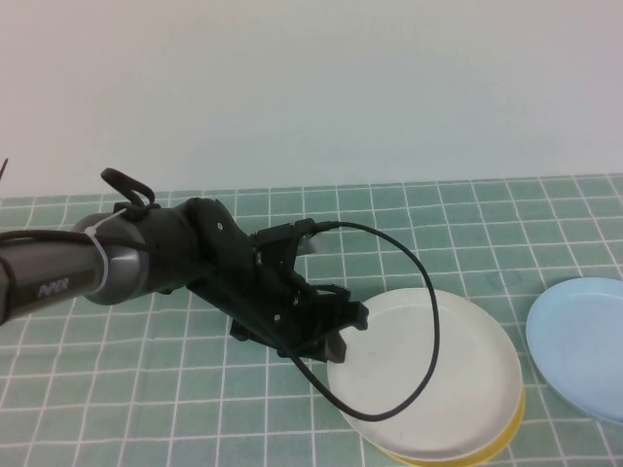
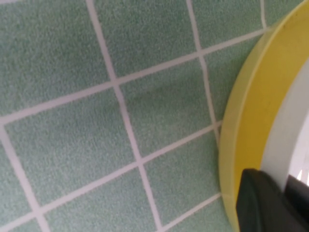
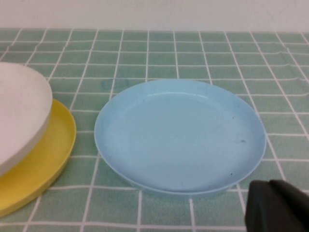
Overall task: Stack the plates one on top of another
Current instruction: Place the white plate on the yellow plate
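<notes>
The yellow plate's edge sticks out past the white plate, so next my left gripper opens, regrips the white plate's rim (image 1: 334, 377) and shifts it over the yellow plate.
A white plate (image 1: 428, 375) lies over a yellow plate (image 1: 511, 428) at the front middle of the table, shifted a little to the left of it. My left gripper (image 1: 348, 326) is at the white plate's left rim, its fingers closed on that rim. In the left wrist view the white rim (image 2: 289, 130) sits between the dark fingers (image 2: 256, 203), above the yellow plate (image 2: 251, 121). A light blue plate (image 1: 584, 345) lies flat at the right. My right gripper (image 3: 277, 208) shows only in the right wrist view, just short of the blue plate (image 3: 178, 135).
The table is covered by a green checked cloth (image 1: 146, 389). The left arm's black cable (image 1: 433, 321) loops over the white plate. The right wrist view shows the white plate (image 3: 19, 116) and the yellow plate (image 3: 43, 154) beside the blue one.
</notes>
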Robot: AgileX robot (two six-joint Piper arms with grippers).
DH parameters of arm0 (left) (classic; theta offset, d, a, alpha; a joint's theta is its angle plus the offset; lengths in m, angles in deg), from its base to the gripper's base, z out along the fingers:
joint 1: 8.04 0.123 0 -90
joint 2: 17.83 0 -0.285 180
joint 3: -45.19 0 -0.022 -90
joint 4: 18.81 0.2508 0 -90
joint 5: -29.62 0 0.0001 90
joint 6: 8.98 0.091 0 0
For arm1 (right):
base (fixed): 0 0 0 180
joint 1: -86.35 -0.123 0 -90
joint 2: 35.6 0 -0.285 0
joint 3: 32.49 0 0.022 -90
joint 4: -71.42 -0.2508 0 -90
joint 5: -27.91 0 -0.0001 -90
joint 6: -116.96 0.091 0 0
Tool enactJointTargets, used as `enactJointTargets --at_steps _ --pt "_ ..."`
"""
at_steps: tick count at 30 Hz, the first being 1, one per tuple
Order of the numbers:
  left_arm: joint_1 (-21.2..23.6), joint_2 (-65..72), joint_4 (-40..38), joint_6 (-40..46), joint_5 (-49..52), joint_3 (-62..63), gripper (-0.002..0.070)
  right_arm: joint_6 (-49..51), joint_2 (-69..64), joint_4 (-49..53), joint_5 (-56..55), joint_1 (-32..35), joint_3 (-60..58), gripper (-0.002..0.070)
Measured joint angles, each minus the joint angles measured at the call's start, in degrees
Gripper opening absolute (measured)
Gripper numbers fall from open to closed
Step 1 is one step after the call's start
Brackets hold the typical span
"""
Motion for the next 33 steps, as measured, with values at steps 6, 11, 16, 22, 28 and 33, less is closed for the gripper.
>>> enactJointTargets --at_steps 6,11,16,22,28,33 --pt "0.0 0.0 1.42 -0.14 0.06 0.0 0.0004 0.0 0.0 0.0 0.0 0.0 0.0 -0.0002" --pt "0.0 -0.25 3.59 -1.05 0.17 0.0 0.0004 0.0 0.0 0.0 0.0 0.0 0.0 -0.0002" --pt "0.0 -0.55 4.43 -1.18 0.29 0.04 0.0013 0.0 0.0 0.0 0.0 0.0 0.0 -0.0002" --pt "0.0 -0.55 4.31 -1.18 0.29 0.04 0.0105 0.0 0.0 0.0 0.0 0.0 0.0 -0.0002" --pt "0.0 -0.55 3.62 -1.18 -0.2 0.31 0.0204 0.0 0.0 0.0 0.0 0.0 0.0 -0.0002" --pt "0.0 -0.55 2.73 -1.18 -0.29 4.15 0.0219 0.0 0.0 0.0 0.0 0.0 0.0 -0.0002"
